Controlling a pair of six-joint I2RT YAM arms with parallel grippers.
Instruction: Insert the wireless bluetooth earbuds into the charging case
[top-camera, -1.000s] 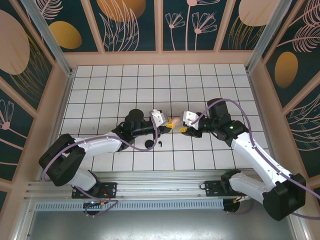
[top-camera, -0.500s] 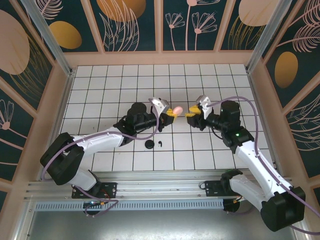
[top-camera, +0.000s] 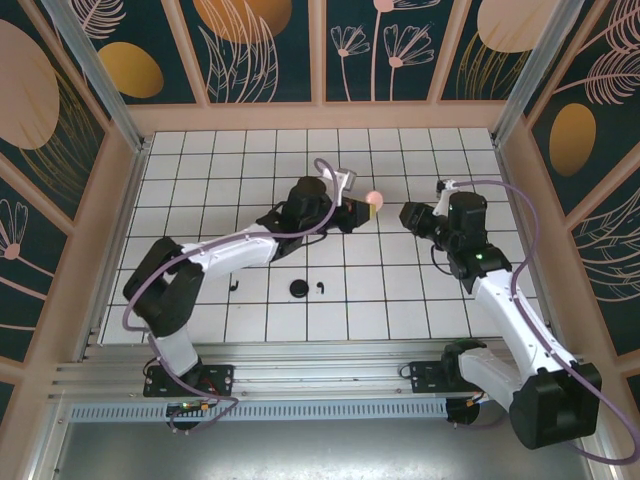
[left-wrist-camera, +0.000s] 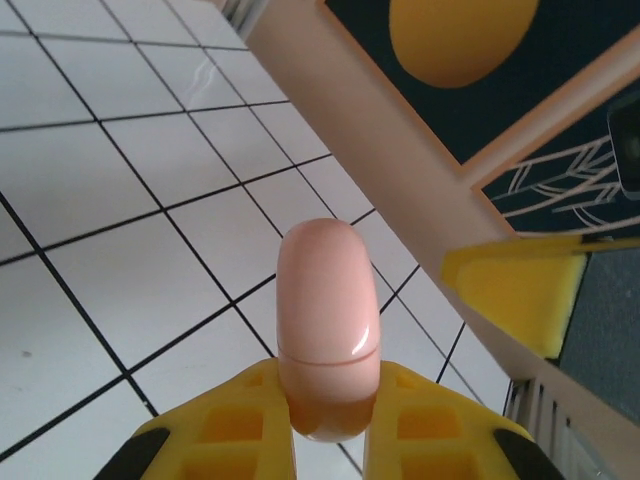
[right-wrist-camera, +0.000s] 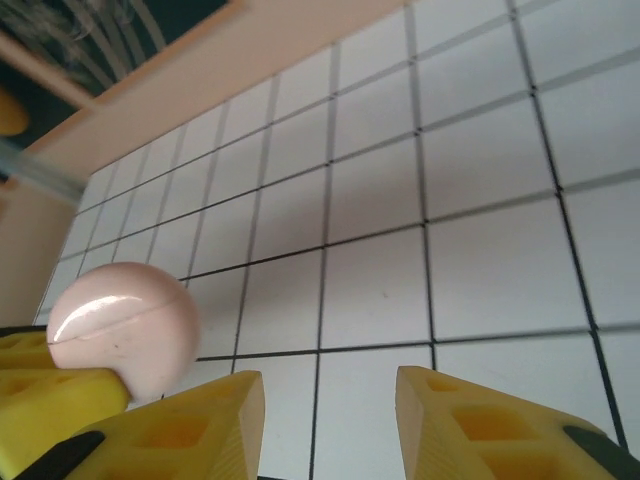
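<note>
My left gripper will let go of the pale pink charging case on the white tile just nearer than my right gripper's fingertips (top-camera: 405, 247).
My left gripper (top-camera: 365, 203) is shut on a closed pale pink charging case (top-camera: 375, 200) and holds it above the tiles. In the left wrist view the case (left-wrist-camera: 328, 320) sticks out from between the yellow fingers (left-wrist-camera: 430, 420), its seam showing. My right gripper (top-camera: 408, 214) hangs just right of the case, apart from it. In the right wrist view it (right-wrist-camera: 330, 395) is open with only tiles between its fingers, and the case (right-wrist-camera: 122, 328) sits to its left. Two tiny black earbuds (top-camera: 322, 288) (top-camera: 234, 288) lie on the near tiles.
A round black disc (top-camera: 298, 289) lies on the near tiles beside one earbud. Wooden walls (top-camera: 320, 117) enclose the white tiled floor (top-camera: 250, 160) at the back and on both sides. In the left wrist view a yellow finger of the right gripper (left-wrist-camera: 520, 290) is at the right.
Both grippers have moved toward the back wall. The right gripper has drawn away from the pink case, which stays in the left gripper. The left arm's move uncovered one black earbud.
</note>
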